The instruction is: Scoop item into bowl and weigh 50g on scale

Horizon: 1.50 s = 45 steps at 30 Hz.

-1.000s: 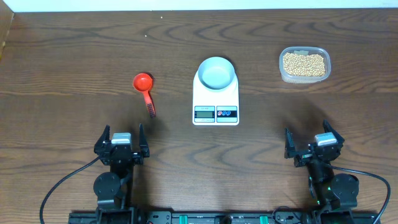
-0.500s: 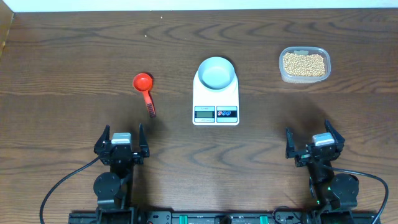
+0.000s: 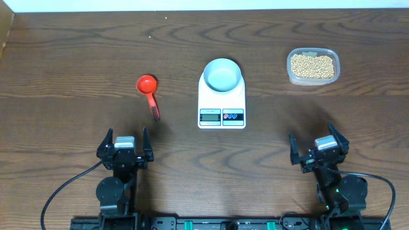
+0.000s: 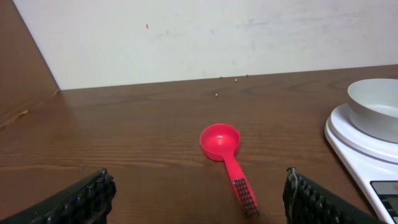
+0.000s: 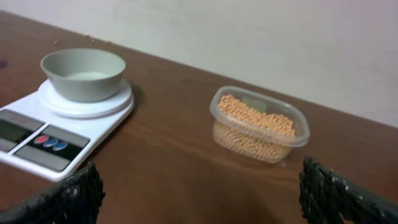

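Next, my left gripper should grab the red scoop by its round rim [image 3: 137, 84] [image 4: 201, 143], on the side facing away from the white scale.
The white scale [image 3: 222, 105] stands mid-table with the pale bowl [image 3: 223, 74] on its platform; the bowl looks empty in the right wrist view [image 5: 83, 73]. The tan beans [image 3: 312, 65] fill a clear tub at the back right, also visible as beans [image 5: 255, 115] ahead of my right gripper. A red scoop [image 3: 149, 92] lies left of the scale, handle toward me, straight ahead of my left gripper as the scoop [image 4: 221, 142]. My left gripper [image 3: 127, 138] [image 4: 199, 205] and right gripper [image 3: 316, 143] [image 5: 205, 199] hover near the front edge, both open and holding nothing.
The clear plastic tub [image 3: 291, 71] sits about a hand's width right of the scale [image 5: 37, 140]. A pale wall runs behind the table's far edge [image 4: 186, 79]. A brown side panel [image 4: 25, 68] rises at the far left. Black cables [image 3: 61, 191] trail from both arm bases.
My right gripper has shifted slightly left and turned a little toward the scale. The left gripper, scoop, bowl and tub have not moved.
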Motion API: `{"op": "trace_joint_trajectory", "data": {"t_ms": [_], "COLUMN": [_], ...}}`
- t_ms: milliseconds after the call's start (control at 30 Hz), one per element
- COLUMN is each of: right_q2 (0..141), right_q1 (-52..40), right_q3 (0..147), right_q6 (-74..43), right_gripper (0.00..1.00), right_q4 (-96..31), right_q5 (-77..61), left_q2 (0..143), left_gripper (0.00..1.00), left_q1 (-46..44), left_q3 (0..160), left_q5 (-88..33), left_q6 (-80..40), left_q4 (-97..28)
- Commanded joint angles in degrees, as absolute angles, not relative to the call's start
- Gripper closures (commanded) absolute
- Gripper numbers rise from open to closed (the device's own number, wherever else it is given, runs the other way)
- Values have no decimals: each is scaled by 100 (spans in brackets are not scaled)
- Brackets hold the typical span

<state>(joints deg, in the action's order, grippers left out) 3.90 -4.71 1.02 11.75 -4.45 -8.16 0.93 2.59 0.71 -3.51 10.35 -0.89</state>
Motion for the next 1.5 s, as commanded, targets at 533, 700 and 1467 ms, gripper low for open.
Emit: {"op": "trace_joint_trajectory", "data": {"t_ms": [533,700,1467], "right_q2": [3275,4032,6455], "right_q1": [-458,-458,-458], "right_q3": [2316,3063,6316], "right_q6": [1273,1273,1120], "right_gripper": [1,1,1], "right_q4": [-1068,-1564,-3605], "right_q5": [-1332,-1391,-2587], "left_q2": [1619,2383,6781], "left_gripper": [11,12,12], "left_q1": [294,294,283], "left_q3": [1382,2108,7116], "left_q5": [-351,-484,-1564], "left_q6": [1004,1007,915], "left_q4": [-491,-967,-4718]}}
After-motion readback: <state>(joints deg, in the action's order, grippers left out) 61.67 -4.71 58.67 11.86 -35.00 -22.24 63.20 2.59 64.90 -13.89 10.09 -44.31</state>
